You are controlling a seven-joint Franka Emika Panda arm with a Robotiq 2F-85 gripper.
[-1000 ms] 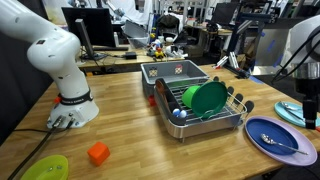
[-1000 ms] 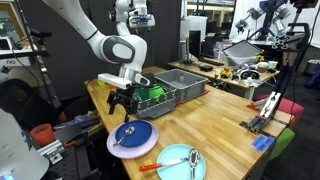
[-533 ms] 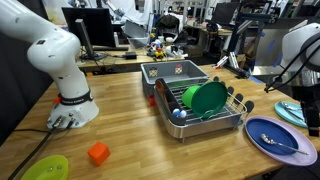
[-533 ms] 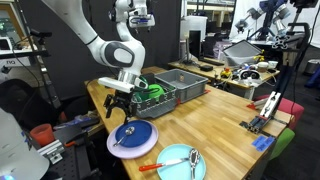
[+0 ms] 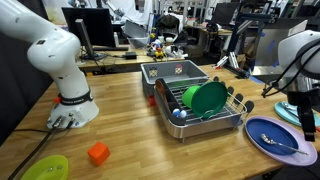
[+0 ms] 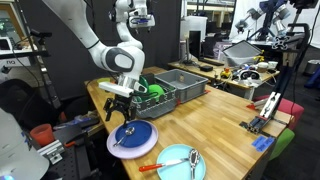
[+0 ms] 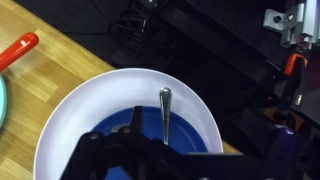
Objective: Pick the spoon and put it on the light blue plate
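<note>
My gripper will close on the narrow middle of the spoon's handle (image 5: 281,144) (image 7: 166,136) and leave the wide end of the handle sticking out past the gripper's fingers.
The slim silvery spoon (image 6: 124,135) lies on a dark periwinkle plate (image 6: 140,141) that sits in a paler, wider plate near the table corner. It also shows in an exterior view (image 5: 281,142) and in the wrist view (image 7: 165,108), handle pointing up. My gripper (image 6: 119,110) hangs open well above that plate, fingers still higher than the spoon, not touching it; it shows in the wrist view (image 7: 165,155) and in an exterior view (image 5: 305,116). The light blue plate (image 6: 172,160) lies beside it, with another silvery utensil (image 6: 193,160) on it.
A dish rack (image 5: 236,112) holds a green plate (image 5: 209,97); a grey bin (image 5: 152,72) stands behind it. An orange-handled utensil (image 6: 148,167) lies on the light blue plate. A red block (image 5: 98,153) and a yellow-green plate (image 5: 46,168) lie near the robot base.
My gripper has come down and shifted over the periwinkle plate, closer to the spoon. The spoon and the plates have not moved.
</note>
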